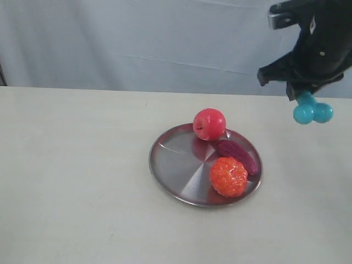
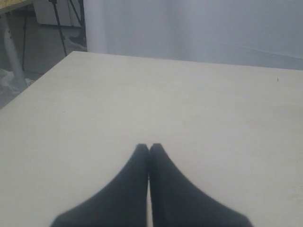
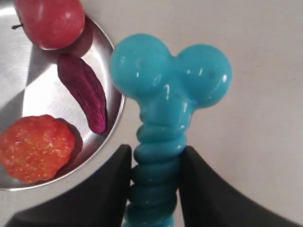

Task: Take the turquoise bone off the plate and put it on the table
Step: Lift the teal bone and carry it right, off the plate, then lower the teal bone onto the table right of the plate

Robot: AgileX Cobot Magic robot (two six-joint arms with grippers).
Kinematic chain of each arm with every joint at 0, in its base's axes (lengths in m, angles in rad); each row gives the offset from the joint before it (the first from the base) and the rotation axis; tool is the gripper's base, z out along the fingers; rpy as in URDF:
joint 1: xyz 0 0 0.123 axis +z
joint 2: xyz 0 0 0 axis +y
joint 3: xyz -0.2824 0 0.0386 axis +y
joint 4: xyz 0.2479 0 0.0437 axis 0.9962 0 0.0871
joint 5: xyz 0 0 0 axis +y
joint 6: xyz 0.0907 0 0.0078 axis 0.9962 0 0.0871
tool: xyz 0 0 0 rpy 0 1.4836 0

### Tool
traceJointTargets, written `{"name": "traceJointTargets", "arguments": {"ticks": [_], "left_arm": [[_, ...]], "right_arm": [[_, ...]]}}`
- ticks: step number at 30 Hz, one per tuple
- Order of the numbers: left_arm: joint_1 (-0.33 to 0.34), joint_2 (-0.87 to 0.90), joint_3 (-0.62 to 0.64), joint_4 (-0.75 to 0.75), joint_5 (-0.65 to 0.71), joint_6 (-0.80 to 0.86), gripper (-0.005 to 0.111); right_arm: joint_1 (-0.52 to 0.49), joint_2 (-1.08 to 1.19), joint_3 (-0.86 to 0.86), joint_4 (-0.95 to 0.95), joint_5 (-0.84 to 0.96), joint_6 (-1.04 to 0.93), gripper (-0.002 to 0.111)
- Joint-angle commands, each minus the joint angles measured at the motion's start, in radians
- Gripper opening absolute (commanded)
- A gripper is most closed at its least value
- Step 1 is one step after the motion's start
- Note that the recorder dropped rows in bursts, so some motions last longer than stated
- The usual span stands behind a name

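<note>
The turquoise bone will go from my right gripper down onto the bare table [image 1: 276,169] [image 3: 147,141] close beside the plate's rim, near the purple vegetable. The bone now hangs high over bare table.
My right gripper [image 1: 305,96] hangs high at the right of the exterior view, shut on the turquoise bone [image 1: 312,110], whose knobbed end points down, clear of the table [image 1: 77,165]. In the right wrist view the gripper [image 3: 155,158] clamps the ribbed shaft of the bone [image 3: 165,90], which is over bare table just beside the plate's rim. The silver plate [image 1: 176,165] lies mid-table to the lower left of the bone. My left gripper [image 2: 149,147] is shut on nothing above bare table; the exterior view does not show it.
On the plate [image 3: 42,94] sit a red apple [image 1: 209,124], a dark purple oblong vegetable [image 1: 237,155] and an orange fruit [image 1: 228,176]. A grey curtain [image 1: 137,38] hangs behind the table. The table's far edge and a corner [image 2: 71,53] show in the left wrist view.
</note>
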Motion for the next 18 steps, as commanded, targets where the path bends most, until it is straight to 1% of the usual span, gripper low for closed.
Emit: {"name": "traceJointTargets", "arguments": {"ticks": [1, 5, 8, 13, 18], "left_arm": [[-0.005, -0.001, 0.003, 0.000, -0.003, 0.000, 0.000], [-0.005, -0.001, 0.003, 0.000, -0.003, 0.000, 0.000], [-0.005, -0.001, 0.003, 0.000, -0.003, 0.000, 0.000], [-0.005, -0.001, 0.003, 0.000, -0.003, 0.000, 0.000], [-0.005, -0.001, 0.003, 0.000, -0.003, 0.000, 0.000]], "right_arm": [[-0.049, -0.008, 0.129, 0.035, -0.145, -0.004, 0.000], [-0.077, 0.023, 0.245, 0.035, -0.287, 0.002, 0.000], [-0.097, 0.065, 0.295, 0.055, -0.358, 0.004, 0.000], [-0.105, 0.166, 0.312, 0.059, -0.389, 0.006, 0.000], [-0.105, 0.246, 0.312, 0.059, -0.469, 0.031, 0.000]]}}
